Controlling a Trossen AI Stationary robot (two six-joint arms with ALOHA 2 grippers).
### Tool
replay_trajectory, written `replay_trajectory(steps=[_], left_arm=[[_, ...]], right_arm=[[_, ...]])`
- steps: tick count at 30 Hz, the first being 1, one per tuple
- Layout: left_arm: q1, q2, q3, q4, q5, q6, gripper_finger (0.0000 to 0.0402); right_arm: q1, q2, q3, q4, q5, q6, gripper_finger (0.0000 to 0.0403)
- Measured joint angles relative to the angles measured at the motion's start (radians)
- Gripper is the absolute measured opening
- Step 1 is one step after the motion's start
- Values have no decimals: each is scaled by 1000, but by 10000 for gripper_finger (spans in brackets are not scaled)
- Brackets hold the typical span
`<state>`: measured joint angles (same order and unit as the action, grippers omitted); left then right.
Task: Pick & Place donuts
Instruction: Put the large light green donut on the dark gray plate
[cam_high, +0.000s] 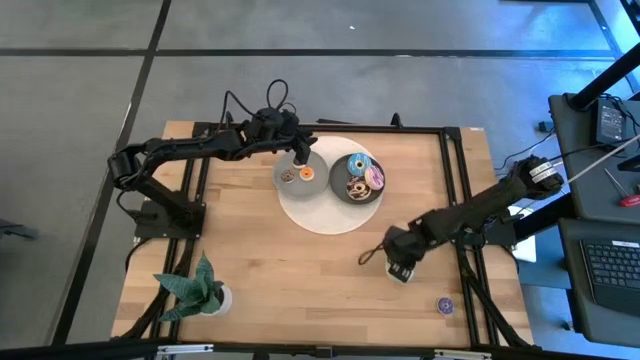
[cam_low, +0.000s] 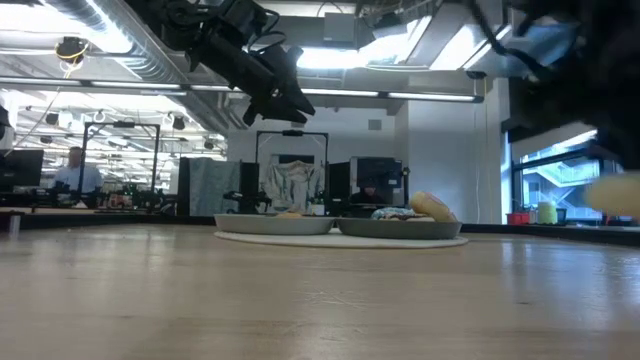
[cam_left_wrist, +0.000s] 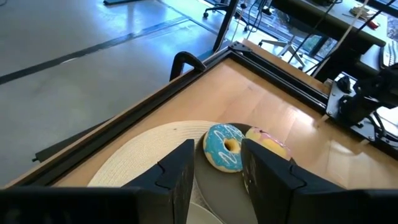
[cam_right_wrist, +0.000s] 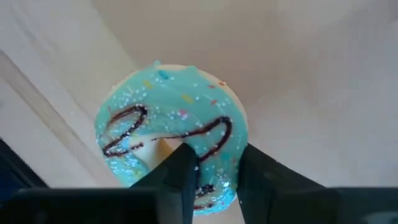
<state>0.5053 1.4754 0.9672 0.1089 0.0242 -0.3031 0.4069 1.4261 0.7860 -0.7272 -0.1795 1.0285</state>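
Observation:
Next, my right gripper releases the turquoise donut next to the blue donut, on the plate side (cam_high: 345, 180) that faces the orange donut.
Two dark grey plates sit on a round pale mat (cam_high: 325, 212). The left plate (cam_high: 285, 165) carries a brown donut (cam_high: 287, 177) and an orange one (cam_high: 306, 173). The right plate (cam_high: 357, 195) holds several donuts, among them a blue one (cam_left_wrist: 222, 148) and a pink one (cam_high: 375, 178). My left gripper (cam_high: 300, 157) hovers open above the left plate, touching nothing. My right gripper (cam_high: 400, 268) is near the table's right near corner, shut on a turquoise donut (cam_right_wrist: 168, 118) with brown squiggles. A purple donut (cam_high: 445, 305) lies flat on the table. My right gripper (cam_right_wrist: 217, 155) pinches the turquoise donut's ring (cam_right_wrist: 217, 140) between its two fingers, pointing down from above. One finger (cam_right_wrist: 181, 165) stands at the hole and the other (cam_right_wrist: 261, 174) outside the rim. The donut lies flat under the fingers; I cannot tell whether it is off the table.
A green potted plant (cam_high: 195, 290) stands at the near left corner. Black frame rails (cam_high: 455, 180) run along the table's far, left and right edges. Bare wood lies in the table's middle and near part. A person sits at a desk far behind (cam_low: 72, 170).

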Motion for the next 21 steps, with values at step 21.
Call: replay_trajectory(steps=[21], left_arm=[[0,-3,0,-228,31,-13,130]], right_arm=[[-721,115,536,-210,291,-967,103]])
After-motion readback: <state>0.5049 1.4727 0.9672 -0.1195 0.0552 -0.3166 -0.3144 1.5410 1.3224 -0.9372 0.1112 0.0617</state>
